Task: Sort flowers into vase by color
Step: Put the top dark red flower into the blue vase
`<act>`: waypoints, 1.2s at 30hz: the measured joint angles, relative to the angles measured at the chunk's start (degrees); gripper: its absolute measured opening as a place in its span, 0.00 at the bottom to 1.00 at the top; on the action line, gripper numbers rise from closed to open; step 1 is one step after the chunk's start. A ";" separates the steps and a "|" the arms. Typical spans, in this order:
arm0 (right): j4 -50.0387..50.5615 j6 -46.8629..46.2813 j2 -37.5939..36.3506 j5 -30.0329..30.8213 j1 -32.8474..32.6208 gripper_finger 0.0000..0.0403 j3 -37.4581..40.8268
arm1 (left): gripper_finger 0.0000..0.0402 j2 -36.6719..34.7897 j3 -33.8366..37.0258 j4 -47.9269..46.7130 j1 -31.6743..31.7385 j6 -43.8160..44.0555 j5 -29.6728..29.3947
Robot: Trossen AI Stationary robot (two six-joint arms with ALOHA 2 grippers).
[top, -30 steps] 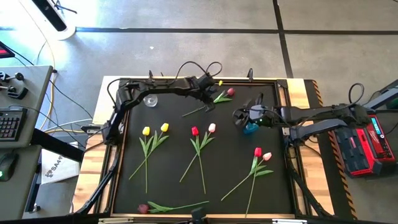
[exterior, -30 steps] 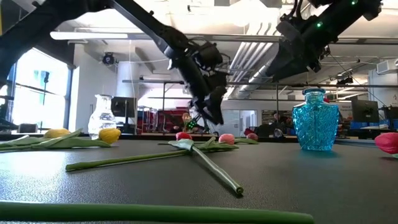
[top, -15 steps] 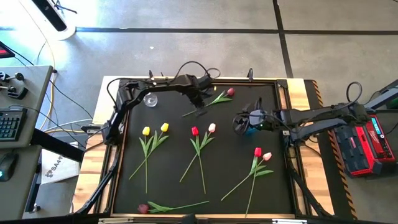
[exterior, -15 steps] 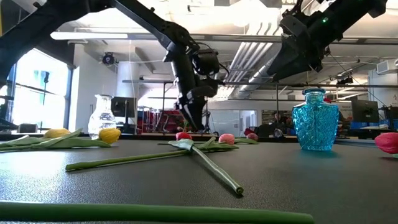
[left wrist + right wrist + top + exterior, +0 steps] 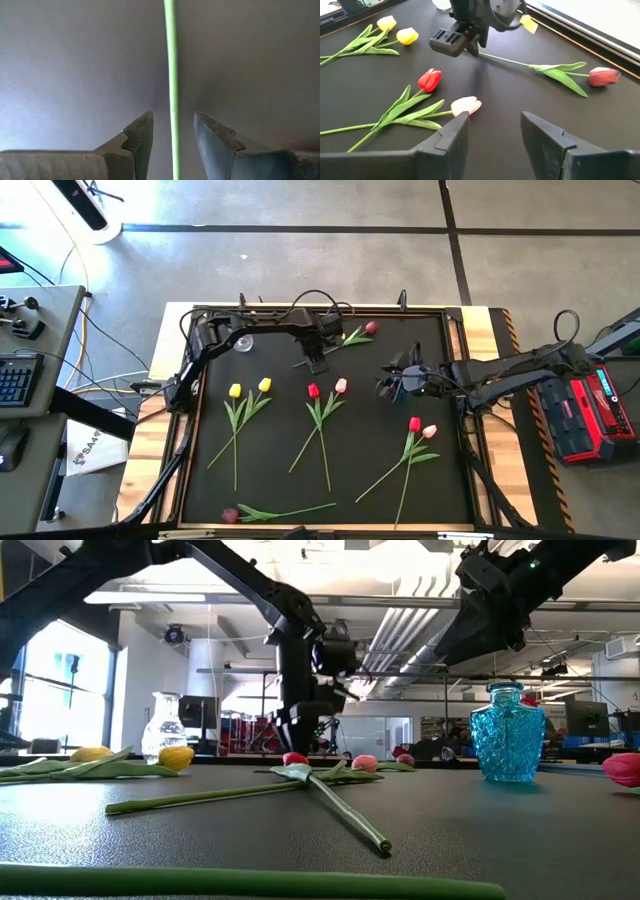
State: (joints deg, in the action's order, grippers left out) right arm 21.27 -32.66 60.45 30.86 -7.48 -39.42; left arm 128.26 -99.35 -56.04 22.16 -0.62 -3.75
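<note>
Next, I close my left gripper on the stem (image 5: 341, 346) (image 5: 529, 65) of the dark red tulip to pick it up and pass it to my right gripper.
My left gripper (image 5: 314, 358) (image 5: 173, 131) is open and points down. Its fingers stand on either side of the thin green stem (image 5: 171, 60) of the dark red tulip (image 5: 371, 328) lying near the far edge, without touching it. My right gripper (image 5: 390, 382) (image 5: 495, 125) is open and hovers above the blue vase (image 5: 508, 732), hiding it from above. A clear vase (image 5: 241, 341) stands at the far left. On the mat lie a yellow pair (image 5: 250, 388), a red and pink pair (image 5: 327, 388), another such pair (image 5: 422, 427) and a maroon tulip (image 5: 230, 515).
The black mat has a raised frame (image 5: 462, 350) around it, with black clamps at the far edge (image 5: 320, 288). Bare mat lies between the tulip pairs and in front of the blue vase. A red box (image 5: 590, 415) sits beside the right arm's base.
My left gripper has moved from above the dark red tulip's leaves toward the table's left and near side, along the stem. It has turned to point straight down and come lower, over the stem's bare end. My right gripper has drifted a little toward the near edge, over the blue vase.
</note>
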 joint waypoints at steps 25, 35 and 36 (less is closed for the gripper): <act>0.86 -7.46 5.19 9.91 -3.36 0.41 0.02 | 0.01 1.44 -0.22 0.16 -0.58 -0.94 -2.04; 0.97 -9.52 8.88 9.54 -1.60 0.41 0.04 | 0.00 -7.90 0.44 4.87 -0.83 0.47 -7.99; 1.05 -9.51 8.72 9.37 -1.85 0.41 0.04 | 0.00 -8.72 0.51 5.31 -0.94 0.55 -8.00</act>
State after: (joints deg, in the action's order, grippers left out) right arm 22.32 -42.17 69.17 40.23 -9.33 -39.38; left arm 119.54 -98.84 -50.73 21.22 -0.08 -11.75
